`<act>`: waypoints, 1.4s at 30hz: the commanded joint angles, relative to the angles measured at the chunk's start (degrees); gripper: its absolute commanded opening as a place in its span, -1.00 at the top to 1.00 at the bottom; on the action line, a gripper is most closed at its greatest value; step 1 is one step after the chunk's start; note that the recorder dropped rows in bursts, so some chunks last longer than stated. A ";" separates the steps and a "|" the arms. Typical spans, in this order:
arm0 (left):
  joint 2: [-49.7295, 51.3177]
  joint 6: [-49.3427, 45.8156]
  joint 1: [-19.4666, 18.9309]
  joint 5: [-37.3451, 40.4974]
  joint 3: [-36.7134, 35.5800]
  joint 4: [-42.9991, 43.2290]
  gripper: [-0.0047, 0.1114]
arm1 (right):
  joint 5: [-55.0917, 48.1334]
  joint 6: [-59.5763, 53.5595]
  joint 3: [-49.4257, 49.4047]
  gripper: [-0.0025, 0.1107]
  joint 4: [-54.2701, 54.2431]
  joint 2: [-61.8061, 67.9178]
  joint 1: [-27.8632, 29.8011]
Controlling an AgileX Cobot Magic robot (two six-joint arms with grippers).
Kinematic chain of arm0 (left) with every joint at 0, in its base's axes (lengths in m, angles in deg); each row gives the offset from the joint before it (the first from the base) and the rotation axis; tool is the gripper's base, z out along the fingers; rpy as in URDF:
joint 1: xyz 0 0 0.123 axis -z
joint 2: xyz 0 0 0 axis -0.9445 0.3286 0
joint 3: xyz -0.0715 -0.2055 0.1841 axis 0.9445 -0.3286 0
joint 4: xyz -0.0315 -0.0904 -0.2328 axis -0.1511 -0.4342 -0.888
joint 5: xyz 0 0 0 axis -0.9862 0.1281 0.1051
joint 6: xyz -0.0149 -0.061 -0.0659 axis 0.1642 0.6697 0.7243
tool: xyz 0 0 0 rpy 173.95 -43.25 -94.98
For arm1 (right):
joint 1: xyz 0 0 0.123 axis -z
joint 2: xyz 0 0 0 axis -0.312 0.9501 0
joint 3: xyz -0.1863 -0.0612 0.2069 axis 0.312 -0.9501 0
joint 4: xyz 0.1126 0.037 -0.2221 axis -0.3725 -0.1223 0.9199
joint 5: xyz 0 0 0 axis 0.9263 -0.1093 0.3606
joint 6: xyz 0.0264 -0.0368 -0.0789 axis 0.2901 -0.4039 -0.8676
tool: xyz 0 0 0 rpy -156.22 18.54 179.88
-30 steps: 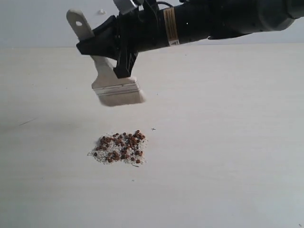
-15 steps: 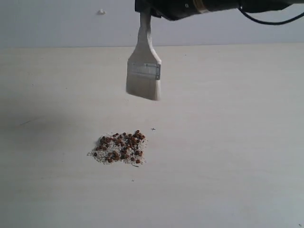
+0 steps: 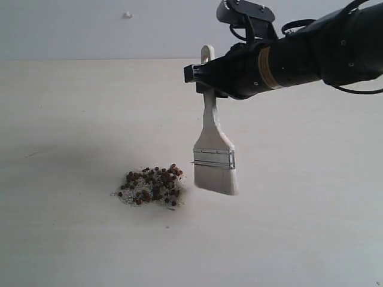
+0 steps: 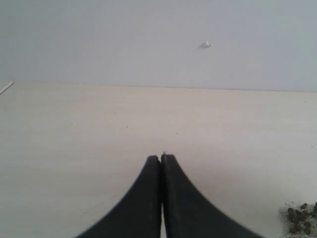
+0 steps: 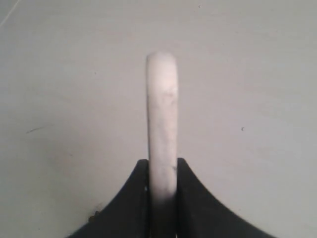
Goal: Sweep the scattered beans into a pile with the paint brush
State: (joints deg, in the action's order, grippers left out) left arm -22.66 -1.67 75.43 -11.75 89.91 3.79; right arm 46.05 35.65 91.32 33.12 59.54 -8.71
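Note:
The robot's right gripper will let go of the paint brush, lying flat on the bare table (image 3: 225,200) next to the pile of beans.
The pile (image 3: 151,186) of reddish-brown beans and off-white grains lies on the pale table (image 3: 72,119), left of centre. Just right of it the paint brush (image 3: 214,161) hangs upright, bristles down, their tips close to the table. My right gripper (image 3: 206,78) is shut on the wooden handle, whose edge (image 5: 162,114) sticks out past the fingers in the right wrist view. My left gripper (image 4: 161,157) is shut with nothing in it, well above bare table; an edge of the beans (image 4: 299,218) shows at that view's corner.
A small white fleck (image 3: 127,15) sits on the wall behind the table. A tiny dark speck (image 5: 242,129) marks the tabletop. The black right arm (image 3: 311,54) reaches in from the right, above the table.
The brush has swung from tilted high above the pile to upright, then dropped and moved right, ending beside the pile's right edge. The pile itself looks unchanged.

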 commanded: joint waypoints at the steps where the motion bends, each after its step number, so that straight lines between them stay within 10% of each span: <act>1: -0.48 -0.11 -0.08 0.00 0.01 -0.47 0.92 | 1.36 0.64 -2.24 0.96 -0.04 -10.88 -0.73; 7: -0.48 -0.11 -0.08 0.00 0.01 -0.47 0.92 | 15.83 -41.83 -2.36 0.96 -0.04 -20.29 -7.12; 13: -0.48 -0.11 -0.08 0.00 0.01 -0.47 0.92 | -24.24 -69.39 -4.09 0.96 -0.14 -16.57 -7.12; 21: -0.48 -0.11 -0.08 0.00 0.01 -0.47 0.92 | -64.52 -96.85 5.17 0.96 -72.84 -12.33 -7.12; 31: -0.48 -0.11 -0.08 0.00 0.01 -0.47 0.92 | -69.43 -147.69 6.80 0.96 -145.48 -6.40 1.55; 42: -0.48 -0.11 -0.08 0.00 0.01 -0.47 0.92 | -65.72 -149.63 6.11 0.96 -161.41 3.87 8.90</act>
State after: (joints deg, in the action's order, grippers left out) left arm -22.66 -1.67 75.43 -11.75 89.91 3.79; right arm -20.46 -114.14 97.68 -125.45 61.30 -0.03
